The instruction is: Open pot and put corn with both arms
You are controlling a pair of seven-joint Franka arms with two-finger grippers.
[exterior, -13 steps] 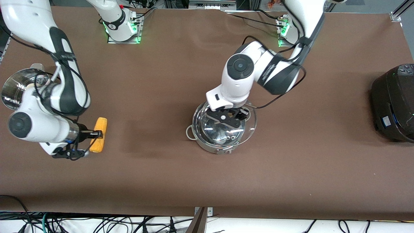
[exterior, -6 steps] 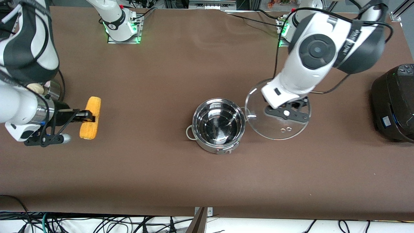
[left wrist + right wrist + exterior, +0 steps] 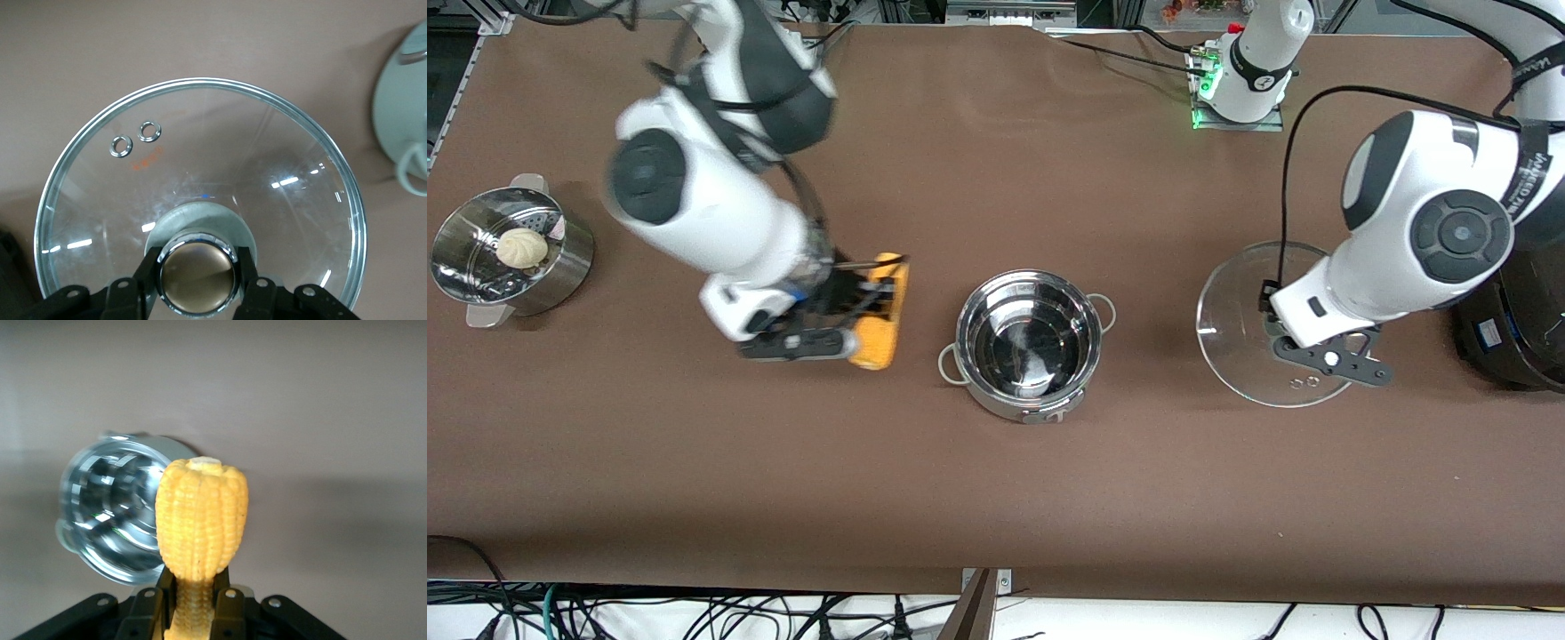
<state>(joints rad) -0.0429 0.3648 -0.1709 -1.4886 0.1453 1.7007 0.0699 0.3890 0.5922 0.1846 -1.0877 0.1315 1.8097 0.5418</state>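
I should use my right gripper to set the yellow corn down and let go of it on the shiny bottom of the steel pot [image 3: 1030,354] [image 3: 115,513], near its middle.
The steel pot [image 3: 1028,341] stands open and empty at mid-table; it also shows in the right wrist view [image 3: 110,517]. My right gripper [image 3: 869,298] is shut on the yellow corn [image 3: 882,311] and holds it in the air beside the pot, toward the right arm's end. In the right wrist view the corn [image 3: 202,520] sits between the fingers [image 3: 227,607]. My left gripper [image 3: 1303,342] is shut on the knob [image 3: 197,270] of the glass lid [image 3: 1245,320], held over the table between the pot and the black cooker. The lid [image 3: 200,167] fills the left wrist view.
A steel steamer basket [image 3: 463,258] with a white bun [image 3: 522,247] stands at the right arm's end. A large black cooker [image 3: 1516,342] stands at the left arm's end. The pot's edge [image 3: 400,113] shows in the left wrist view.
My left gripper lifted the lid off the pot and carried it toward the cooker. My right gripper lifted the corn and carried it toward the pot.
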